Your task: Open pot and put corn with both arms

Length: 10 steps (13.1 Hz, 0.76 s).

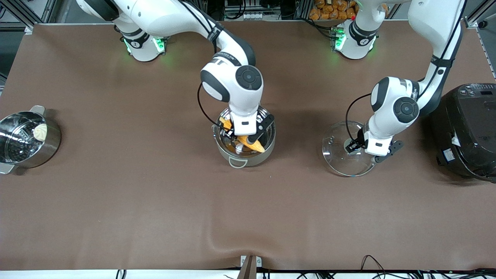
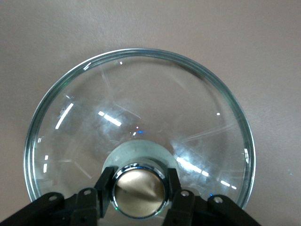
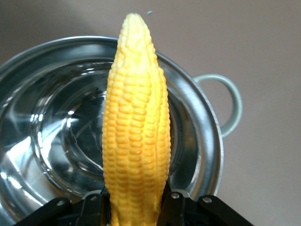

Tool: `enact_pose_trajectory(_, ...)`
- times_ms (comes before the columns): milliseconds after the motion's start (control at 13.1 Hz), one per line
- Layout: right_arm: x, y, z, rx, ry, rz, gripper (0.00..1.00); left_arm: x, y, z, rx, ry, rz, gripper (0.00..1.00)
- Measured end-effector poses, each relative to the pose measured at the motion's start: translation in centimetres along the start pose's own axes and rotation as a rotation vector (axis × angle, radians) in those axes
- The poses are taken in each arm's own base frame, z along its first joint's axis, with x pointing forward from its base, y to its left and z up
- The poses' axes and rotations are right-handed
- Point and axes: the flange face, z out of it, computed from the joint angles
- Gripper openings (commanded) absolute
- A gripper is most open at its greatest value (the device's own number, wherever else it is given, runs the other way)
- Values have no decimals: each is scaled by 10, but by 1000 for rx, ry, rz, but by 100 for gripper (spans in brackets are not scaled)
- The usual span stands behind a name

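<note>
Next, my right gripper releases the corn cob across the inside of the open steel pot (image 1: pixel 244 132) (image 3: pixel 99 134), where it rests against the sides.
The steel pot (image 1: pixel 265 154) stands open mid-table, one grey loop handle (image 1: pixel 237 162) toward the front camera. My right gripper (image 1: pixel 242 135) is shut on the yellow corn cob (image 1: pixel 254 145) and holds it over the pot's mouth. In the right wrist view the corn (image 3: pixel 136 127)'s tip points away from the gripper over the pot's open mouth, the cob (image 3: pixel 207 122) gripped by my right gripper (image 3: pixel 136 209). The glass lid (image 1: pixel 341 155) lies on the table toward the left arm's end. My left gripper (image 1: pixel 352 146) is shut on its copper knob (image 2: pixel 139 189); the lid (image 2: pixel 141 103) fills the left wrist view.
A steel pot with a perforated insert (image 1: pixel 50 147) and a white bun (image 1: pixel 40 131) stands at the right arm's end. A black rice cooker (image 1: pixel 469 128) stands at the left arm's end, beside the lid. The brown cloth has a fold (image 1: pixel 217 236) near the front edge.
</note>
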Motion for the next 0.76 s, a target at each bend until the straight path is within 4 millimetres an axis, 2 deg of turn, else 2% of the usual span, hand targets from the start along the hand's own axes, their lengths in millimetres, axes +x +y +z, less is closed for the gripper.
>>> enact_pose_trajectory(76, 1, -9, 1, -5, -3, -14, 0, -1, 0, 8, 2, -7, 0, 7)
enact_pose_trajectory(153, 1, -15, 4, -8, -8, -23, 0, -1, 0, 15, 6, -15, 0, 20)
enact_pose_trajectory(229, 1, -17, 8, -9, -14, -24, 0, -2, 0, 19, 8, -20, 1, 52)
enact_pose_trajectory(306, 1, -18, 13, -10, -21, -19, 0, -2, 0, 20, 8, -22, 2, 90)
enact_pose_trajectory(382, 1, -19, 19, -13, -31, -16, 0, -2, 0, 20, 7, -20, 1, 100)
enact_pose_trajectory(535, -2, -21, 30, -24, -51, 0, 0, 4, 4, 11, -6, -4, 0, 100)
enact_pose_trajectory(688, -4, -23, 34, -24, -59, 11, 0, 13, 13, -20, -24, 24, 0, 100)
enact_pose_trajectory(764, -4, -24, 35, -25, -60, 19, 28, 18, 17, -45, -25, 36, 0, 100)
